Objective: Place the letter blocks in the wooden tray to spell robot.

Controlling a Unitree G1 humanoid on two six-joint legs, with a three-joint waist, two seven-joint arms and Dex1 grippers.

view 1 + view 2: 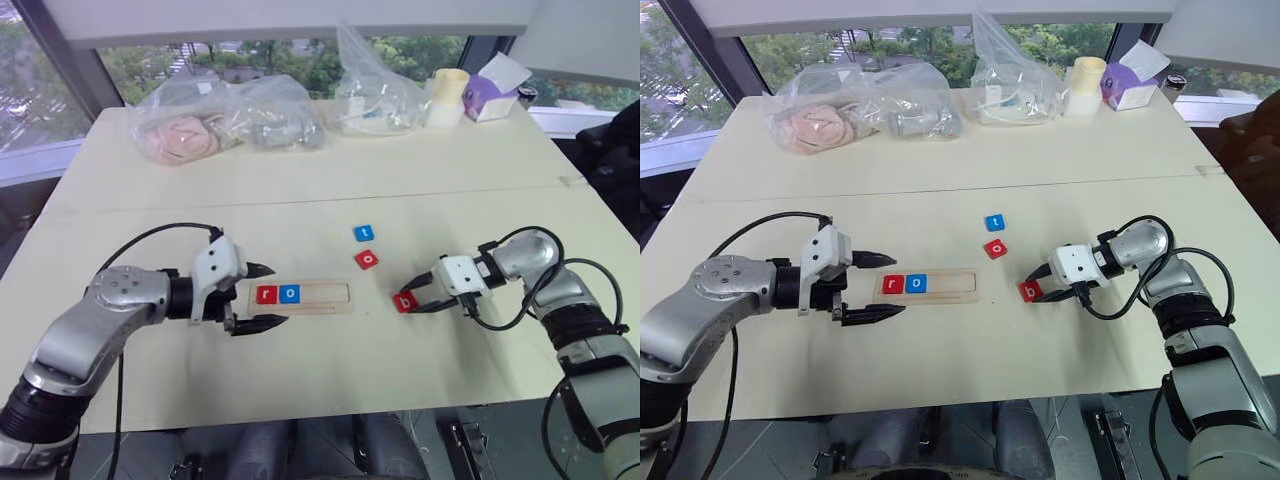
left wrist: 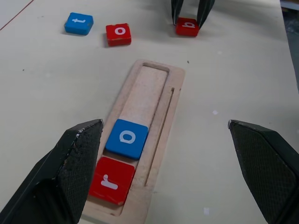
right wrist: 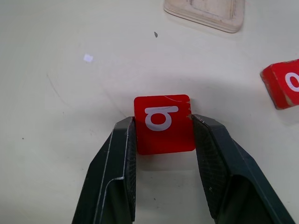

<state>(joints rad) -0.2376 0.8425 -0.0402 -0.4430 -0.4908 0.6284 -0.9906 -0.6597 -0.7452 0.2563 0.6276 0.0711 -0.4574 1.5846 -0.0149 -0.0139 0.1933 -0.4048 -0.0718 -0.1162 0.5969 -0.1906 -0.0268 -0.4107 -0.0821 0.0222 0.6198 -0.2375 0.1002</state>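
Note:
Next, I release the red b block from my right gripper in the wooden tray's empty slot (image 1: pixel 311 293) beside the blue o block.
The wooden tray (image 1: pixel 325 296) lies in the middle of the table. A red r block (image 1: pixel 266 294) and a blue o block (image 1: pixel 289 293) sit side by side at its left end. My left gripper (image 1: pixel 278 295) stands open around that end, one finger on each long side, with nothing held. To the right of the tray, my right gripper (image 3: pixel 163 128) is shut on the red b block (image 3: pixel 163 123), low at the table top. A blue t block (image 1: pixel 365 233) and a red o block (image 1: pixel 367 260) lie loose behind the tray's right end.
Clear plastic bags (image 1: pixel 215 120) with soft items lie along the far side of the table. Another bag (image 1: pixel 375 95), a pale roll (image 1: pixel 449 96) and a purple tissue box (image 1: pixel 492 95) stand at the back right. The table's front edge is close below both arms.

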